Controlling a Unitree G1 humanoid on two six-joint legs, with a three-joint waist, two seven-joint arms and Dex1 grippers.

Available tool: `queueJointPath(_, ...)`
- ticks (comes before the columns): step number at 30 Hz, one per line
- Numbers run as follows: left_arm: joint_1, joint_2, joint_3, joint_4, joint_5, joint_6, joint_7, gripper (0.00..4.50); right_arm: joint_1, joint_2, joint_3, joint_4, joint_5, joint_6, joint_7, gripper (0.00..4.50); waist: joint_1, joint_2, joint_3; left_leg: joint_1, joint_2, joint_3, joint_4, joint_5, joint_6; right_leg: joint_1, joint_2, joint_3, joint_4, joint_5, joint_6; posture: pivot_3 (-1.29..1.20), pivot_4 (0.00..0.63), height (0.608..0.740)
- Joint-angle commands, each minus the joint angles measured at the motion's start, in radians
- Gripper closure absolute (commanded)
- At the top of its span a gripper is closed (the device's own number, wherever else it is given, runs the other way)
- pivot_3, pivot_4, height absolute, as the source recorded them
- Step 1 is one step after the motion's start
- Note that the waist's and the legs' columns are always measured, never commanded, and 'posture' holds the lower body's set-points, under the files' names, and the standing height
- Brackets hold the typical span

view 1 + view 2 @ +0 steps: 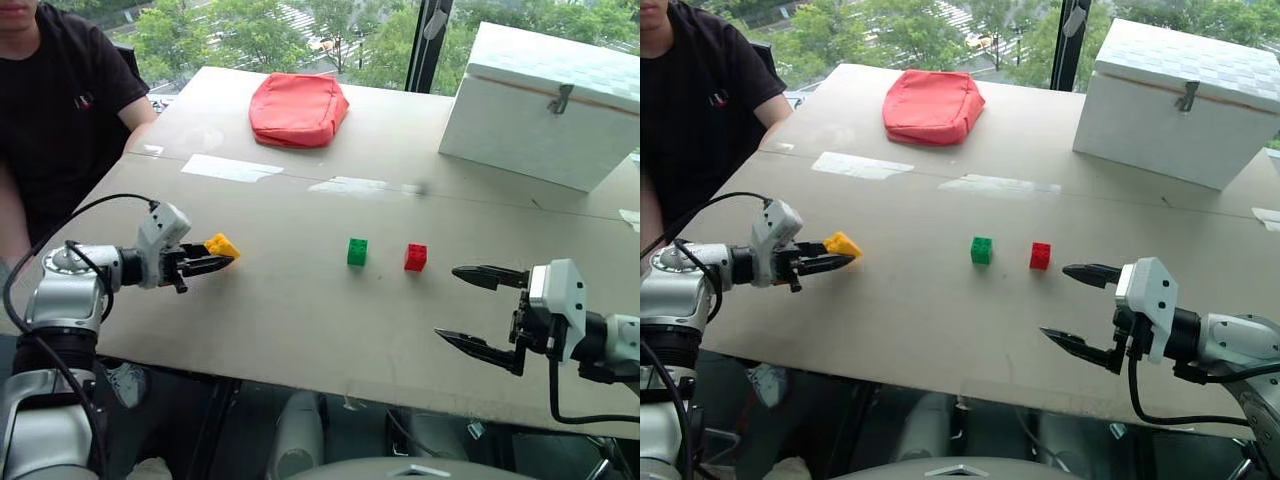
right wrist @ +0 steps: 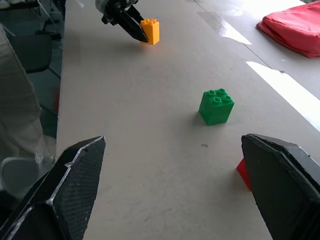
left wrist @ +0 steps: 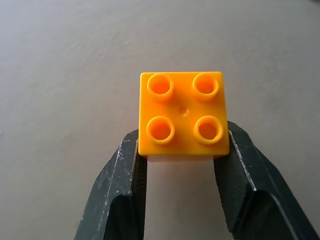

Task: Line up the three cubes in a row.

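The robot's left gripper should release the yellow cube, which it still holds tilted above the tabletop, on the table (image 1: 309, 252) next to the green cube, on the side opposite the red cube.
At the table's left side my left gripper (image 1: 228, 259) is shut on the yellow cube (image 1: 222, 245), its two black fingers (image 3: 125, 185) pressing the cube's (image 3: 182, 114) opposite sides, studs up. The cube (image 2: 150, 31) is held tilted above the tabletop. In the middle of the table the green cube (image 1: 357, 251) and the red cube (image 1: 415, 257) stand side by side, a small gap between them. Just right of the red cube and nearer the front edge, my right gripper (image 1: 447, 303) hangs open and holds nothing. One finger half hides the red cube (image 2: 243, 172) in the right wrist view.
A large red pouch (image 1: 298, 108) lies at the back of the grey table (image 1: 300, 320), and a big white box (image 1: 545, 105) stands at the back right. A person in a black shirt (image 1: 50, 100) sits at the far left corner.
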Motion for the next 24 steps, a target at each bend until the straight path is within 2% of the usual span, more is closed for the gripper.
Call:
queueJointPath(1, -0.123, -0.044, -0.081, 0.036, 0.02, -0.077, -0.096, 3.23, 0.005, 0.006, -0.045, -0.035, 0.037, -0.004, -0.015, 0.0, 0.004, 0.0, 0.0, 0.0, 0.0, 0.0, 0.0, 0.0, 0.0, 0.0, 0.0, 0.0, 0.0, 0.0, 0.0, 0.0, 0.15, 0.74)
queueJointPath(6, -0.348, -0.125, -0.211, 0.334, 0.152, -0.308, -0.184, 3.23, 0.027, 0.004, -0.082, -0.042, 0.076, -0.007, -0.008, 0.0, -0.003, 0.0, 0.0, -0.001, -0.001, 0.0, 0.001, 0.0, 0.0, 0.002, 0.001, 0.0, 0.0, 0.0, 0.001, 0.0, 0.15, 0.74)
queueJointPath(11, -0.458, -0.187, -0.253, 0.53, 0.211, -0.452, -0.218, 3.23, 0.025, -0.003, -0.081, -0.04, 0.066, -0.011, -0.012, 0.0, -0.013, 0.0, 0.0, -0.001, -0.001, 0.0, 0.0, 0.0, 0.0, 0.001, 0.003, 0.002, 0.0, 0.002, 0.004, 0.0, 0.15, 0.74)
queueJointPath(24, -0.585, -0.291, -0.275, 0.72, 0.306, -0.614, -0.235, 3.23, 0.068, -0.001, -0.113, -0.065, 0.056, -0.013, -0.031, 0.0, -0.006, -0.001, 0.0, -0.003, -0.001, -0.002, 0.002, 0.0, 0.0, 0.001, 0.003, 0.0, 0.0, 0.002, 0.004, 0.0, 0.15, 0.74)
